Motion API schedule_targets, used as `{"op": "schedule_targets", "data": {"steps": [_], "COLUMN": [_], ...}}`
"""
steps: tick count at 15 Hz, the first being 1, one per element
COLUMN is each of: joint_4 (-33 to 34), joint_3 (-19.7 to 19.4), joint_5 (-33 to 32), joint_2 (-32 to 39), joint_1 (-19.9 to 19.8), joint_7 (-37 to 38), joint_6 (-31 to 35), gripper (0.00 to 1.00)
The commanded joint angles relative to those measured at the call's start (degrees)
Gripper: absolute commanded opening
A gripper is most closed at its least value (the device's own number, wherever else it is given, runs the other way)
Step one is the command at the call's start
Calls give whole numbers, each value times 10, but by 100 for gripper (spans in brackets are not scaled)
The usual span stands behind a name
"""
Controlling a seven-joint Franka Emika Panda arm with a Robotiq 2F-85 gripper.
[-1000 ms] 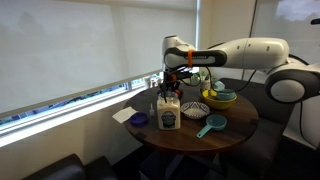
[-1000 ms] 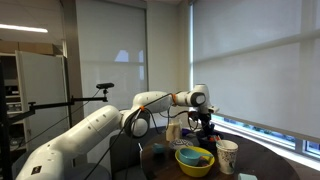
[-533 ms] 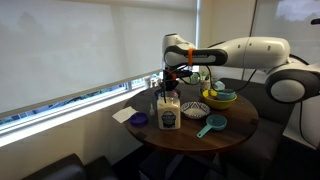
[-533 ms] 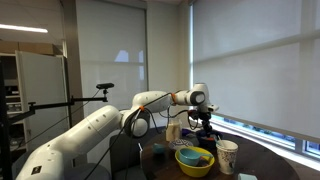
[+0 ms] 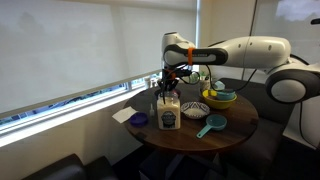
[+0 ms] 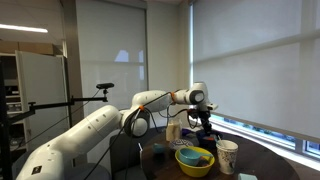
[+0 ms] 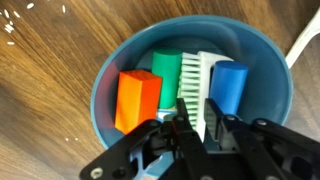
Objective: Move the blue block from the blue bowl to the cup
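Note:
My gripper's fingers are only slightly open at the white ridged piece, beside the blue block. I need to open them wide, move over and grip the blue block's sides (image 7: 229,85).
In the wrist view the blue bowl (image 7: 110,75) stands on the wooden table. It holds an orange block (image 7: 137,98), a green block (image 7: 165,75), a white ridged piece (image 7: 198,85) and the blue block (image 7: 229,87) at the right. My gripper (image 7: 197,128) is above the things in the bowl with its fingers only slightly open over the lower end of the white ridged piece, just left of the blue block. In both exterior views the gripper (image 5: 171,84) (image 6: 201,126) hangs over the table's far side. The pale cup (image 6: 227,156) stands near the table's front edge.
A white container (image 5: 168,115), a small dark blue bowl (image 5: 138,120), a white bowl (image 5: 196,108), a teal scoop with a long handle (image 5: 210,125) and a yellow-rimmed bowl (image 5: 222,97) (image 6: 195,159) share the round table. A window runs along the wall behind.

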Motion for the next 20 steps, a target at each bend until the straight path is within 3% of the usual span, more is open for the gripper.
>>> {"op": "schedule_targets", "data": {"steps": [1,6,8,9,10,11,12,16,20], "joint_4": [10,14,15,16,16,15,15,15,17], "joint_3": [0,-3,-2,-2,-2,-2,-3,-3,-1], "joint_5": [0,1,1,1,1,1,0,-1,1], "joint_2": [7,17,25,29,32,33,34,37,38], "joint_1": [-1,-6,-9,-10,-11,-11,-10,-9,-9], "joint_7": [1,2,3,2,1,2,1,2,0], "joint_6": [5,25,40,46,53,57,59,68,65], "gripper": [58,93,98,96,87,72,71,41,26]}}
